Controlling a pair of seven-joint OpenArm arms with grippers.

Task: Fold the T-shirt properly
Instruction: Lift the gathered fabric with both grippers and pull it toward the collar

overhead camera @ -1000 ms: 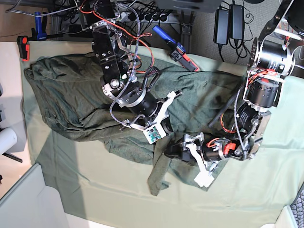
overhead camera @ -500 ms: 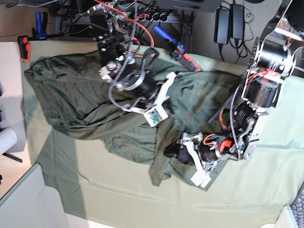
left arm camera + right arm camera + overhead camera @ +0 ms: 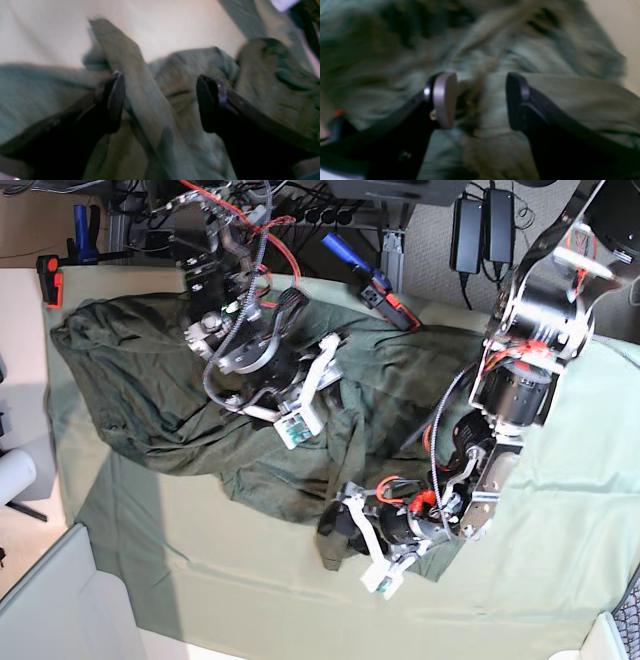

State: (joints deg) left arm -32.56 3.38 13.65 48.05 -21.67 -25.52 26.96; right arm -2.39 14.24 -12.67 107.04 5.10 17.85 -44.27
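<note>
The narrow tail sits between my left gripper's open fingers, so next I close that left gripper and pinch the tail about there, leaving its tip (image 3: pixel 105 27) sticking out past the fingers.
The dark olive T-shirt (image 3: pixel 150 380) lies crumpled across the pale mint table cloth (image 3: pixel 250 590), with a narrow tail hanging toward the front. My left gripper (image 3: pixel 335 528) is low at that tail. In the left wrist view it (image 3: pixel 161 102) is open, with a raised fold of the shirt (image 3: pixel 140 82) running between the fingers. My right gripper (image 3: pixel 335 380) hovers over the shirt's middle. In the right wrist view it (image 3: pixel 481 100) is open above wrinkled shirt cloth (image 3: pixel 545 95) and holds nothing.
A red and black clamp (image 3: pixel 48 280) and a blue clamp (image 3: pixel 82 230) sit at the back left. A blue and red tool (image 3: pixel 365 280) lies at the back edge. A white roll (image 3: pixel 15 475) and a pale panel (image 3: pixel 50 610) are at the left.
My right arm has drawn back and to the left over the shirt. My left gripper has moved left and toward the front, onto the shirt's hanging tail.
</note>
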